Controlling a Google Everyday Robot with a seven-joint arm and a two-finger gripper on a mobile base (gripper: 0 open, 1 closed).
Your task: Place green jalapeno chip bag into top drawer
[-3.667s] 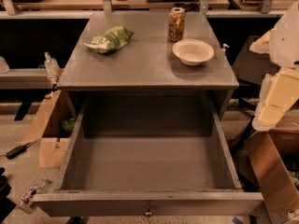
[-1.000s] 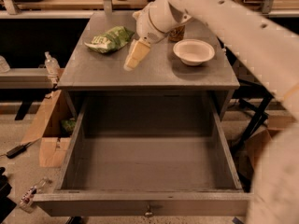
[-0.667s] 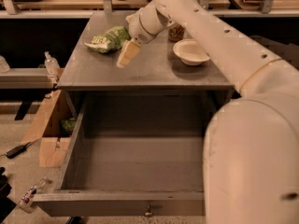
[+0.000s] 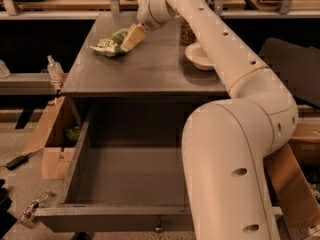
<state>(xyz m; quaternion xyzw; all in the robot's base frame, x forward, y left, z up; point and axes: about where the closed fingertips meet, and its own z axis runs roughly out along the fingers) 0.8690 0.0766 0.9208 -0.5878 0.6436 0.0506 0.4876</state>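
Next, I move my gripper further over the green jalapeno chip bag and close it on the bag's middle (image 4: 113,42).
The green jalapeno chip bag (image 4: 109,42) lies on the far left of the grey cabinet top (image 4: 145,69). My gripper (image 4: 131,38) is stretched over the top and sits right at the bag's right end, touching or overlapping it. The top drawer (image 4: 125,171) is pulled fully out below the top, with nothing in it; its knob (image 4: 158,228) shows at the front edge. My white arm covers the drawer's right side.
A white bowl (image 4: 199,56) and a patterned brown can (image 4: 186,32) stand at the back right of the top, partly behind my arm. Cardboard boxes (image 4: 50,144) and a spray bottle (image 4: 54,68) sit left of the cabinet. A wooden bench runs behind.
My arm has come in from the right and reached across the top; the gripper moved leftward and farther back until it met the chip bag. The bag, bowl and drawer have not moved.
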